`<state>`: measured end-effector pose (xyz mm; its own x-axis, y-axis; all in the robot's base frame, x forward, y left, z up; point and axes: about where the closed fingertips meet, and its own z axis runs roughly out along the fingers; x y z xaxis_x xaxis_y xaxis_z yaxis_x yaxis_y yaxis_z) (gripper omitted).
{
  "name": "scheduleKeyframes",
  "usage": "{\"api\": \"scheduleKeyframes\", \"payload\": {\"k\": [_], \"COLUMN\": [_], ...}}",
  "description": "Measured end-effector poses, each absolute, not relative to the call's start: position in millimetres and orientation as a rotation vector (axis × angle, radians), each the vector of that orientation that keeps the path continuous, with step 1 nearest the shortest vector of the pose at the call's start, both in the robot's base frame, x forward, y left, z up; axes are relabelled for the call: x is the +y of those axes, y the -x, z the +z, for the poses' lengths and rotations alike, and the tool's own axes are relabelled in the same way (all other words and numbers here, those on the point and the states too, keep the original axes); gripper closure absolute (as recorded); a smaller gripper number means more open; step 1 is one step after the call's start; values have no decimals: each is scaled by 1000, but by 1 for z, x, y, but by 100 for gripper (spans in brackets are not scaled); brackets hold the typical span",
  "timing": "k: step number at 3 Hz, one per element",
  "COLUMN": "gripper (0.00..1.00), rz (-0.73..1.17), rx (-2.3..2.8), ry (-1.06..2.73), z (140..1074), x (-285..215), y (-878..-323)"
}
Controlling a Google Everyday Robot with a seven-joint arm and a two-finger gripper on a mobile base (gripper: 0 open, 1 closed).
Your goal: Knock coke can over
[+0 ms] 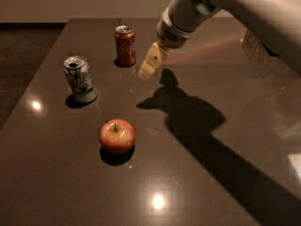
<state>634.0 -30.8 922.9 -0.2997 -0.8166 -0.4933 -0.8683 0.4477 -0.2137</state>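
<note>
Next, my gripper goes next to the coke can's upper half [125, 36], near the can's silver top, and closes there.
The coke can [125, 45] is red with white script and a silver top. It stands upright at the back of the dark table [221, 93]. My gripper [147, 71] comes in from the upper right on a pale arm. Its cream tips hang just right of the can and a little in front of it, apart from the can, above the table.
A white-and-green patterned can [80, 79] stands upright at the left. A red apple [117, 135] sits in front of it, nearer the camera. The table's left edge runs beside the patterned can. The arm's shadow falls across the middle and right of the table.
</note>
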Motion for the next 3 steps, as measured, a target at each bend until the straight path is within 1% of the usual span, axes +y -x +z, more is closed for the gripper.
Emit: {"api": "scheduleKeyframes", "payload": {"k": [2,3], "gripper": [0,0], "rz": [219,261], "rx": [2143,2137], "ry": [1210,1136], "z": [909,907], "x": [42,64], "y": [-709,-734]}}
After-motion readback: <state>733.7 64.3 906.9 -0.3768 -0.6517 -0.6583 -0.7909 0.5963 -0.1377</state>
